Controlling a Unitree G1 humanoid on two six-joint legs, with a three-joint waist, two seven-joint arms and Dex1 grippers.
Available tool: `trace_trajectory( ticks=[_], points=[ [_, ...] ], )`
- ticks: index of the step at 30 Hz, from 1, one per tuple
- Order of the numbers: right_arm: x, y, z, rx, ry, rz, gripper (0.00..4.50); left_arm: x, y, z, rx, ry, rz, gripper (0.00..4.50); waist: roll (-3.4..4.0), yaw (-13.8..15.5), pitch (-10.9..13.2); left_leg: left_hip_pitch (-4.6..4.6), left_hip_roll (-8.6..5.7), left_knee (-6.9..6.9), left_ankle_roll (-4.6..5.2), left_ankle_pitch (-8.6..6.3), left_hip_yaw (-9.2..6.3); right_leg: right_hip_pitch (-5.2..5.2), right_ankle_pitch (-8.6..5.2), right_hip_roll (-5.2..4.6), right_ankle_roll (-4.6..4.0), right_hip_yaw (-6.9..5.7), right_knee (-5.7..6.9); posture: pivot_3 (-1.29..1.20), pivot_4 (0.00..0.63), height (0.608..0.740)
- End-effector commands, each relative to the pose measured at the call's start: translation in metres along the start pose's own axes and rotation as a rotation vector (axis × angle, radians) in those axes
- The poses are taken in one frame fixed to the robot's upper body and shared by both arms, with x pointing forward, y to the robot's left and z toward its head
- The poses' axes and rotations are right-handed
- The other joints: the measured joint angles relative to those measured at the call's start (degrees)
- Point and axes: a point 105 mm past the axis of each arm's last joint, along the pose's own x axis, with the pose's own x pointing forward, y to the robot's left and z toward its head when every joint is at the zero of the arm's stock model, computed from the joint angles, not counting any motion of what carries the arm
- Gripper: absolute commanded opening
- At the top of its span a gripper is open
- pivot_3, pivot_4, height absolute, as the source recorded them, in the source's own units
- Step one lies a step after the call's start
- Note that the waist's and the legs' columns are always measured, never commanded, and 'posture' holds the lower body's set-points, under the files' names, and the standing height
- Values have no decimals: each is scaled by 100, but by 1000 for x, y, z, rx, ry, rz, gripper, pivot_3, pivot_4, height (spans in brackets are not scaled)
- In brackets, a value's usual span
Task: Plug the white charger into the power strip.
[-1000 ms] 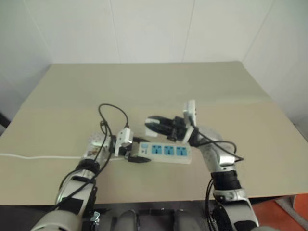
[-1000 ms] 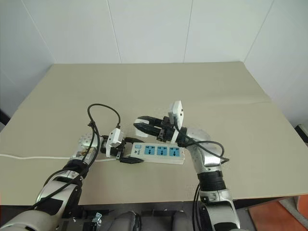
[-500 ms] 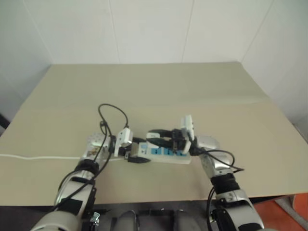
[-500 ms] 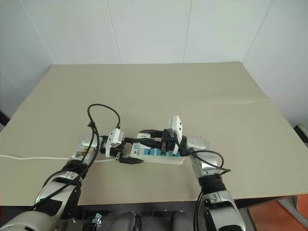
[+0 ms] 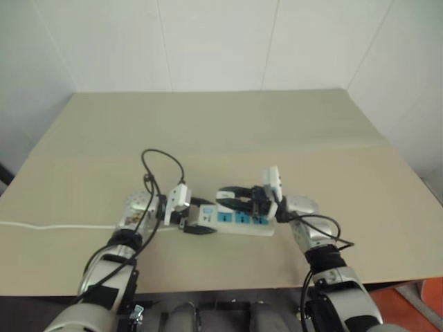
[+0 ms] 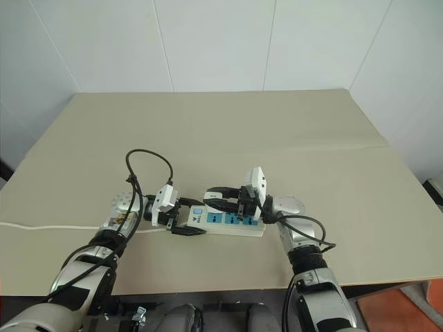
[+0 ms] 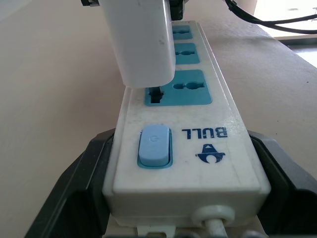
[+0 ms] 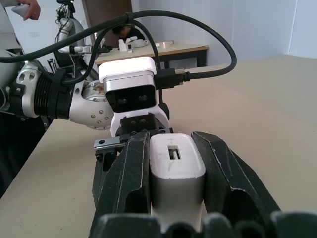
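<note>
I will release the white charger with my right gripper, upright at the far edge of the blue socket (image 5: pixel 225 210) nearest the switch.
The power strip (image 6: pixel 239 220) lies flat on the table, a long white bar with three blue sockets. My left gripper (image 6: pixel 196 218) is shut on its switch end (image 7: pixel 154 147), one black finger (image 7: pixel 74 188) on each side. The white charger (image 7: pixel 143 39) stands upright just above the socket nearest the switch (image 7: pixel 185 94). Its lower edge overlaps that socket's blue face; I cannot tell whether its prongs are in. My right gripper (image 8: pixel 173 140) is shut on the charger (image 8: pixel 176 171) and reaches in from the right over the strip (image 6: pixel 213 196).
The strip's thin white cord (image 6: pixel 41 226) runs left along the beige table (image 6: pixel 291 138) and off its edge. A black cable loop (image 6: pixel 149 158) arches above my left wrist. The table's front edge is just below the strip.
My right gripper has come down with the charger from above the strip to socket level. The left gripper and the strip have stayed put.
</note>
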Motion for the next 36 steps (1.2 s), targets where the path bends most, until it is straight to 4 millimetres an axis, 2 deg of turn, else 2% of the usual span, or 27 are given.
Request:
trace_trajectory(
  ticks=[1, 14, 22, 27, 36],
  points=[
    [1, -3, 9, -54, -21, 4, 1128, -1, -13, -14, -39, 57, -60, 3322, 0, -1, 0, 0, 0, 0, 0, 0, 0, 0, 0, 0, 0, 0, 0, 0, 150, 740],
    [-9, 2, -2, -71, -17, 10, 1128, 1, -11, -13, -32, 57, -57, 3322, 0, 2, 0, 0, 0, -1, 0, 0, 0, 0, 0, 0, 0, 0, -1, 0, 150, 740],
    [-15, 6, -22, -118, 48, 8, 1128, 1, -11, -12, -30, 57, -58, 3322, 0, 9, 0, 2, -1, -1, 0, 0, 0, 5, 0, -1, 0, 0, -3, 0, 150, 740],
    [-15, 5, -26, -127, 39, -9, 1128, 1, -12, -13, -32, 56, -57, 3322, 0, 8, 0, 6, -1, -1, 0, 0, 0, 9, 0, -1, 0, 0, -3, 0, 150, 740],
    [-18, 1, -41, -79, 94, -40, 1128, 0, -12, -13, -31, 59, -61, 3322, 0, -6, 0, 19, 1, -2, 0, 0, 0, 18, 0, 0, 0, 2, -2, 0, 150, 740]
  ],
)
